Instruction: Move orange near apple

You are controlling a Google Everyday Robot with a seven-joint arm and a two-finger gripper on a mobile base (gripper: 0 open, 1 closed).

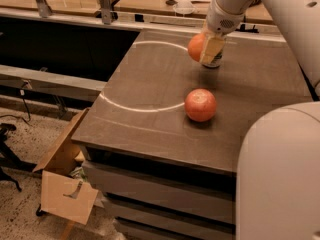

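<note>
My gripper will set the orange down on the dark table [226,82] between the apple and the soda can.
The orange [195,46] is a small bright orange ball held in my gripper [204,49], which is shut on it above the far part of the dark table [150,89]. One pale fingertip [212,50] covers its right side. The apple [200,104], larger and reddish-pink with pale streaks, rests on the table nearer the front, below the gripper and apart from the orange. My white arm reaches in from the upper right.
A soda can [218,60] stands just behind the gripper, mostly hidden by it. An open cardboard box [64,174] sits on the floor at the table's left front. A dark ledge with metal posts [104,3] runs along the back left.
</note>
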